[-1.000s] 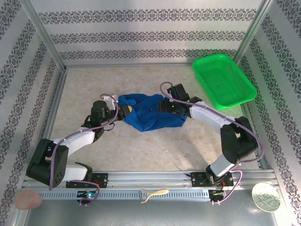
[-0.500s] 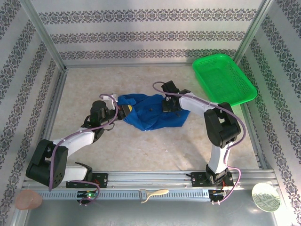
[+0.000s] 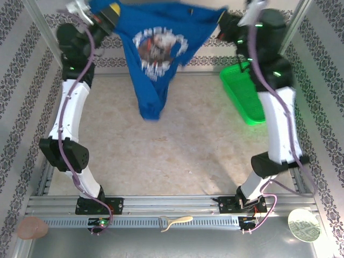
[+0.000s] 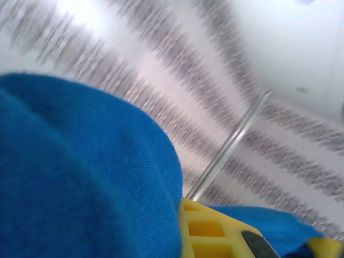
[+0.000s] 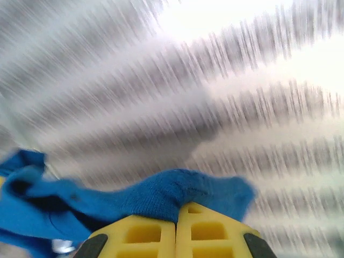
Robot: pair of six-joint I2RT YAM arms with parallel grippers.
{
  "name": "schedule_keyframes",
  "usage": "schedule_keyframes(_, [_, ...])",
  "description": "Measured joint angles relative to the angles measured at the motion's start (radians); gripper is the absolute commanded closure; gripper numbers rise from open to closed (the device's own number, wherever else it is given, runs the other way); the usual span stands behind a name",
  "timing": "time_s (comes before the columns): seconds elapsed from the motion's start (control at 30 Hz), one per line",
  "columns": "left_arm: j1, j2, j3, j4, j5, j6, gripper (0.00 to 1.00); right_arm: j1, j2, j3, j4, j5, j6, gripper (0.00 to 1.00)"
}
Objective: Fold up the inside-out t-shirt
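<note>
My right gripper is going to let go of the t-shirt, now hanging in the air above the table, on the open middle of the table (image 3: 156, 129), clear of the green mesh basket.
The royal-blue t-shirt (image 3: 156, 59) hangs in the air between my two raised arms, its white lettering and reddish graphic facing the top camera and its lower end dangling above the table. My left gripper (image 3: 106, 12) is shut on its upper left edge. In the left wrist view blue cloth (image 4: 86, 177) covers one yellow finger (image 4: 215, 234). My right gripper (image 3: 226, 22) is shut on the upper right edge. In the right wrist view its yellow fingers (image 5: 140, 234) press together at the gripper (image 5: 176, 212), with a fold of the t-shirt (image 5: 177, 191) pinched between them.
A green mesh basket (image 3: 251, 102) sits at the back right of the table, partly behind my right arm. Patterned walls and metal posts (image 3: 45, 32) enclose the table. A beige utensil (image 3: 174, 221) and two round discs (image 3: 303, 226) lie by the near rail.
Both arms have risen from the table to high up at the back, carrying the t-shirt from a crumpled heap into a hanging spread. The right gripper has shut on the cloth.
</note>
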Motion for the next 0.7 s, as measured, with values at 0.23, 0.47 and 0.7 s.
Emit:
schedule_keyframes(0.23, [-0.011, -0.171, -0.047, 0.018, 0.016, -0.059, 0.92, 0.011, -0.269, -0.119, 0.011, -0.039, 0.007, 1.0])
schedule_keyframes(0.47, [0.012, -0.188, -0.162, 0.015, -0.001, -0.119, 0.95, 0.01, -0.265, -0.254, -0.045, -0.037, 0.023, 1.0])
schedule_keyframes(0.7, [0.013, -0.186, -0.154, -0.013, -0.015, -0.121, 0.91, 0.011, -0.282, -0.277, -0.027, -0.046, 0.034, 1.0])
